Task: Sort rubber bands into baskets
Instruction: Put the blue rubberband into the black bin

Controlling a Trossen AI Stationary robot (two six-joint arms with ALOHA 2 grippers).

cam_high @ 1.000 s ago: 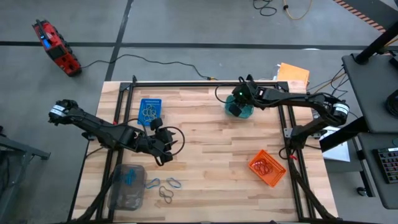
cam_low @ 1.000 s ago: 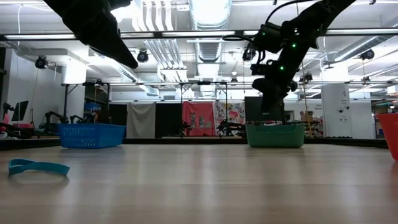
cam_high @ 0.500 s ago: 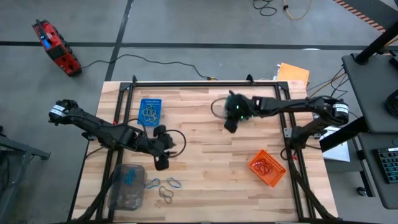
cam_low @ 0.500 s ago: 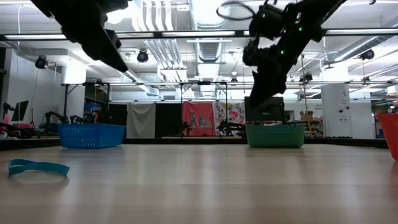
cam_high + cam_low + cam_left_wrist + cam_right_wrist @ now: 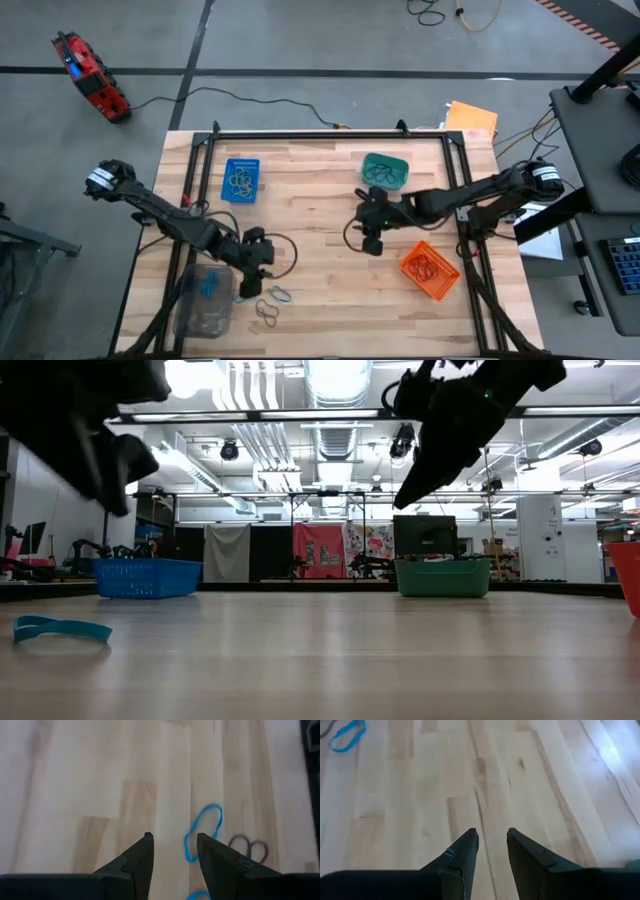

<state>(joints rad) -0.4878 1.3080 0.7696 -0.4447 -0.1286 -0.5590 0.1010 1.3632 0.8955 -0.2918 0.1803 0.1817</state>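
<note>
My left gripper needs to next grab the blue rubber band beside the dark one by the blue rubber band's end (image 5: 270,291) (image 5: 187,852) nearest the second blue one.
Loose rubber bands lie flat on the wood near the table's front left: a blue one (image 5: 281,295), a second blue one (image 5: 246,293) and a dark one (image 5: 266,312). My left gripper (image 5: 254,283) hangs open just above and behind them, tipped down. In its wrist view the blue band (image 5: 202,830) lies past the fingertips (image 5: 172,840), and the dark band (image 5: 247,848) lies beside it. My right gripper (image 5: 371,243) is open over the table's middle with nothing between its fingers (image 5: 492,836). The baskets are blue (image 5: 241,180), teal (image 5: 384,170), orange (image 5: 430,270) and clear (image 5: 204,300).
Bands lie inside the blue, teal, orange and clear baskets. A black frame (image 5: 330,134) runs along the table's far edge and sides. Bare wood (image 5: 320,290) lies between the two grippers. In the low view a blue band (image 5: 60,628) lies at the near left.
My right gripper has swung away from the teal basket toward the table's near edge and now hangs over the table's middle. My left gripper has gone toward the near edge, down toward the loose bands, and has tipped further downward.
</note>
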